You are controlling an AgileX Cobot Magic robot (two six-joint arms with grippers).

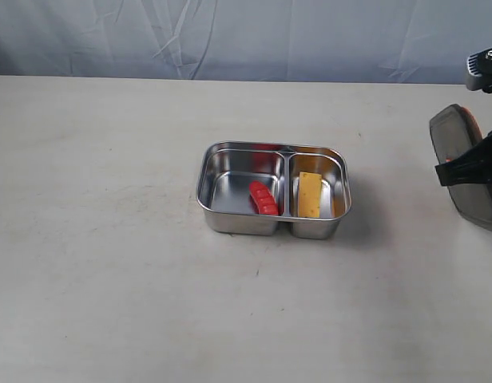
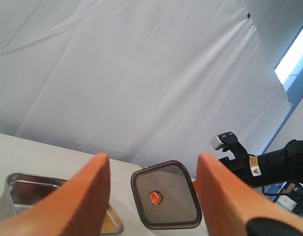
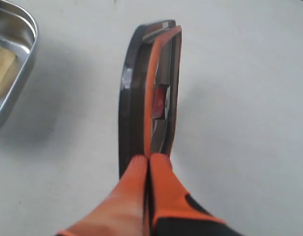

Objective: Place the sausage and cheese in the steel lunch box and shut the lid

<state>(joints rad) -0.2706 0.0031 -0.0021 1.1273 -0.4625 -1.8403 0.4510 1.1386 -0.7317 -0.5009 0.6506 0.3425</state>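
Observation:
Next, the dark lid, still hanging tilted above the table, will slip out of my closed right gripper and drop onto the bare table, nearer than the lunch box's cheese side [image 1: 427, 302].
The steel lunch box [image 1: 274, 148] stands open in the middle of the table. In its larger left compartment lies the red sausage [image 1: 263, 198], and the yellow cheese [image 1: 309, 194] lies in the smaller right one. At the far right my right gripper [image 1: 442, 171] is shut on the edge of the dark lid [image 1: 458, 132], which hangs tilted on edge above the table. In the right wrist view the gripper [image 3: 149, 158] pinches the lid [image 3: 129, 98], seen edge-on. My left gripper [image 2: 152, 157] is open and holds nothing; it faces the lid [image 2: 168, 196] from a distance.
A pale cloth backdrop [image 1: 246, 36] hangs behind the table. The lunch box [image 2: 23, 184] shows low in the left wrist view, and the right arm [image 2: 269, 164] shows beyond the lid. The box's rim [image 3: 33, 34] and the cheese [image 3: 3, 69] show in the right wrist view.

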